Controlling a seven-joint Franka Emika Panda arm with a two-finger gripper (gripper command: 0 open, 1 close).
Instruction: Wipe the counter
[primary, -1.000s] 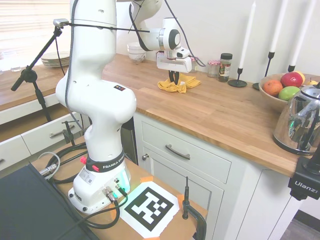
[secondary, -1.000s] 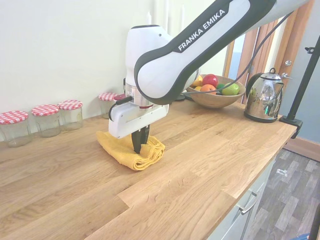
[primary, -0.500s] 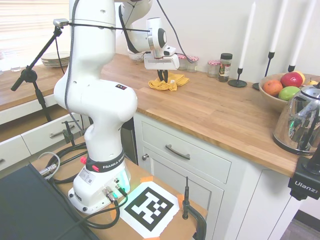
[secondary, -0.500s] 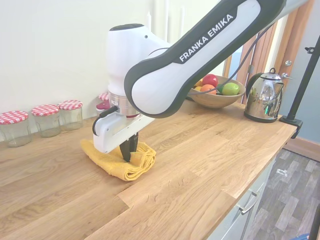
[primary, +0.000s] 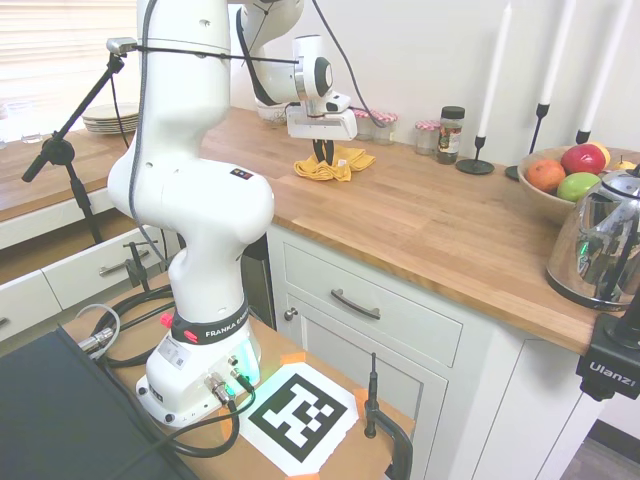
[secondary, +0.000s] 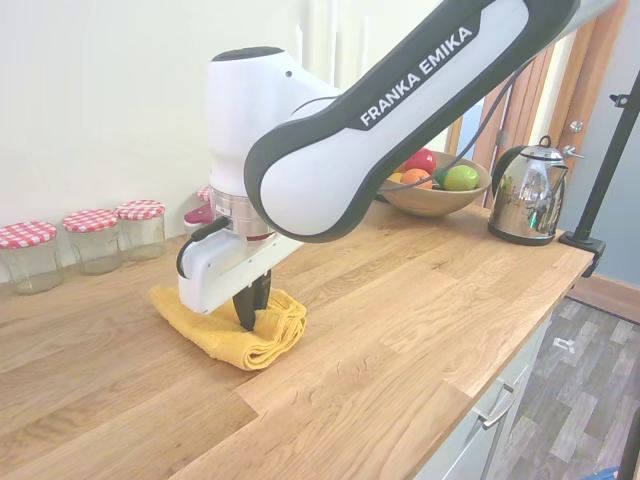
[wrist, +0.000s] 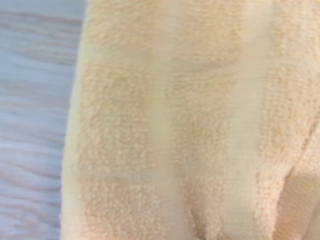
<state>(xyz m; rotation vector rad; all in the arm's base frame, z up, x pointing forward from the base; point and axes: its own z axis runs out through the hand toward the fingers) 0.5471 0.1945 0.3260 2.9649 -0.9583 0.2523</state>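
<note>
I should release the yellow cloth from my gripper on the bare wooden counter (primary: 441, 196) in front of the spice jar. The cloth now lies crumpled near the wall side.
A crumpled yellow cloth (primary: 334, 164) (secondary: 222, 330) lies on the warm-brown wooden counter (primary: 440, 225) (secondary: 400, 300), near the wall side. My gripper (primary: 323, 155) (secondary: 249, 312) points straight down into the cloth, its dark fingers together and pressed into the folds, shut on the cloth. In the wrist view the cloth's (wrist: 185, 125) terry weave fills nearly the whole picture, with a strip of counter (wrist: 35, 125) beside it.
Glass jars with red checked lids (secondary: 95, 238) stand along the wall close to the cloth. A spice jar (primary: 451, 134), candlesticks (primary: 480, 140), a fruit bowl (primary: 565, 180) (secondary: 432, 185) and a steel kettle (primary: 602, 245) (secondary: 525, 200) stand further along. Plates (primary: 110, 118) sit at the far end.
My gripper has dragged the yellow cloth along the counter, away from the fruit bowl and towards the checked-lid jars. Most of that travel came in the first half second.
</note>
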